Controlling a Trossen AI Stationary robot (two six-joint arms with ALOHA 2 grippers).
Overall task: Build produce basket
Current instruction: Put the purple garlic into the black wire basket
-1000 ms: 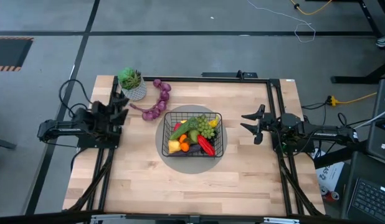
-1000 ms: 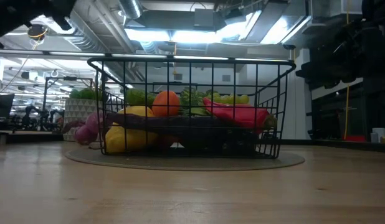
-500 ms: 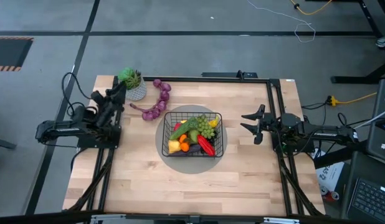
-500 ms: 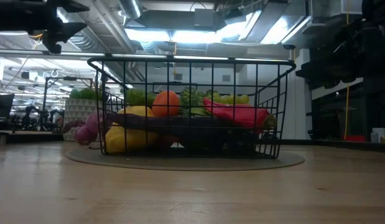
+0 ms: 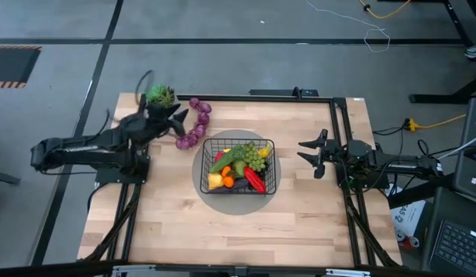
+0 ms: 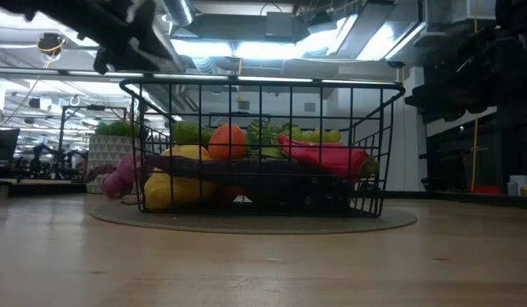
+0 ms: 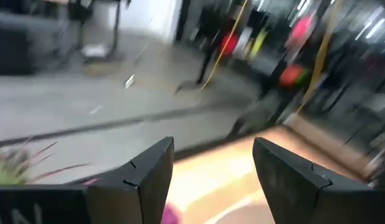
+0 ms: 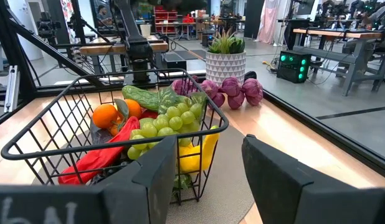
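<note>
The robot's left gripper should next move to the middle of the string [image 5: 200, 127] of purple garlic, between the plant pot and the black wire basket, and close there.
The black wire basket [image 5: 204, 165] stands on a round grey mat [image 5: 198, 178] at mid-table. It holds green grapes [image 5: 256, 160], a red pepper [image 5: 255, 181], a cucumber [image 5: 226, 158] and yellow and orange fruit. A string of purple garlic [image 5: 198, 123] lies on the table at the far left of the basket, and also shows in the right wrist view [image 8: 227, 90]. My left gripper [image 5: 179, 119] is open and raised above the table, beside the near end of the purple garlic and next to the plant pot [image 5: 162, 106]. My right gripper [image 5: 306, 154] is open and empty, to the right of the basket.
The white pot with a green plant stands at the far left corner, close to my left gripper. Black rails [image 5: 342, 154] run along the table's left, right and far sides. Bare wood lies between the basket and the near edge [image 5: 238, 246].
My left gripper has risen and reached from the table's left side toward the far edge and then right, toward the purple garlic and the plant pot. The produce and basket have not moved.
</note>
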